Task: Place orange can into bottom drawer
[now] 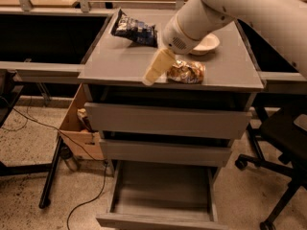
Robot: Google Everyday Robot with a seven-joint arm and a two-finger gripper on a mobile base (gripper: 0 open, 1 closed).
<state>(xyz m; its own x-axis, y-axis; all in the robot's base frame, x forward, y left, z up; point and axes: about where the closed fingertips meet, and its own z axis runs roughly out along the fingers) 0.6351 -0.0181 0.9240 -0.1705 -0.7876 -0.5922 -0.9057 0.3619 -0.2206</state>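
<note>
Next, I move my gripper to the body of the orange can [188, 72], before the white bowl, and close it.
The orange can [186, 72] lies on its side on the grey cabinet top [120, 61], near the front edge and right of centre. My gripper [152, 74] hangs from the white arm [230, 8] just left of the can, low over the top, next to it. I cannot tell whether it touches the can. The bottom drawer [163, 190] is pulled open below, a shallow grey tray with nothing visible in it. The two drawers above it are closed.
A dark blue chip bag [134, 30] lies at the back left of the cabinet top. A white bowl [206, 43] sits behind the can. A cardboard box [79, 123] stands left of the cabinet, an office chair [283, 143] to the right. Cables run on the floor.
</note>
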